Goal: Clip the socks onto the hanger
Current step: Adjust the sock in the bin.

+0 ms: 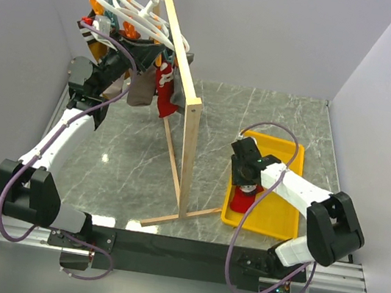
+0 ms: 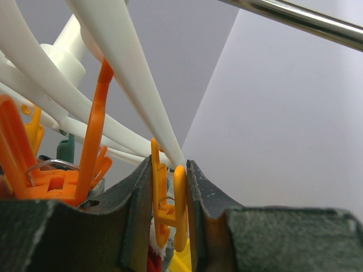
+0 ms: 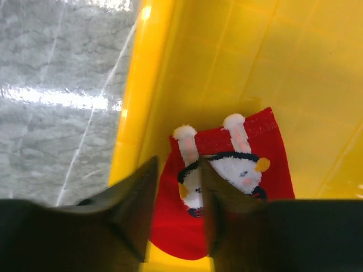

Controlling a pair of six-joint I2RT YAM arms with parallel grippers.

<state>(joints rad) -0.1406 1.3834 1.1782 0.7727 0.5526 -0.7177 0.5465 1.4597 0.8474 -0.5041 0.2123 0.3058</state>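
I have my right gripper astride the red sock's edge beside the yellow tray's side, so next I move it over and pinch the sock's opposite edge (image 3: 282, 150) near its cuff.
The white hanger (image 1: 132, 6) hangs from the wooden rack at the back left, with orange clips. One red sock (image 1: 163, 95) hangs from it. My left gripper (image 1: 113, 66) is up among the clips. In the left wrist view it (image 2: 169, 170) is shut on an orange clip (image 2: 170, 207), squeezing its two arms together, with a bit of red sock (image 2: 152, 262) below. The other red sock (image 1: 245, 197), with white bunny markings, lies in the yellow tray (image 1: 273, 222). My right gripper (image 3: 178, 167) is open just above this sock (image 3: 227, 187), with its jaws astride the sock's left part.
The tall wooden rack (image 1: 187, 108) stands between the arms, its foot near the table's front. A grey sock (image 1: 141, 92) and dark garments (image 1: 110, 77) hang on the hanger beside the red sock. Grey walls close in on both sides.
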